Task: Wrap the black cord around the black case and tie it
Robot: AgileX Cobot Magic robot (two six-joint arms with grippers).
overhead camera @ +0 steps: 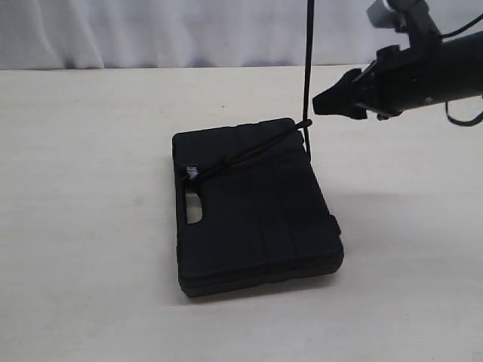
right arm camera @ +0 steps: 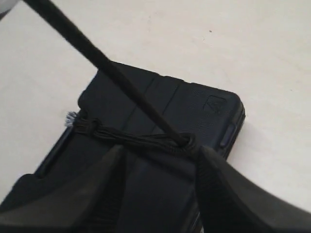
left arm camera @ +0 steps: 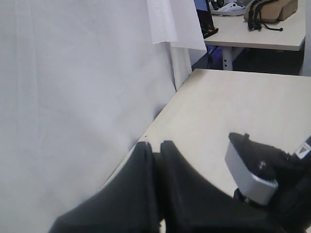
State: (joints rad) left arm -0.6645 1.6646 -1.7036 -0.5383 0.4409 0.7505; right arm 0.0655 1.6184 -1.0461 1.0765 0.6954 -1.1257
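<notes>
I will use my left gripper to set the end of the black cord free on the bare table [overhead camera: 441,238], well out from the case's side opposite the handle slot.
The black case [overhead camera: 256,211] lies flat on the table, its handle slot toward the left. The black cord [overhead camera: 307,60] runs slantwise across the case's far corner as a bundle of strands, then rises taut and straight up out of the exterior view. My right gripper [overhead camera: 326,102] hovers just right of that rising strand, above the case's far right corner. In the right wrist view this gripper [right arm camera: 160,155] is open, with the cord [right arm camera: 121,82] and case [right arm camera: 204,107] beyond its fingers. My left gripper [left arm camera: 155,145] is above the exterior view, shut, with a thin dark strip between its fingers.
A white curtain [overhead camera: 151,30] hangs along the table's far edge. Bare table [overhead camera: 75,226] surrounds the case. The left wrist view looks down on part of the right arm [left arm camera: 252,170] and shows a second table [left arm camera: 262,41] with a bag on it farther off.
</notes>
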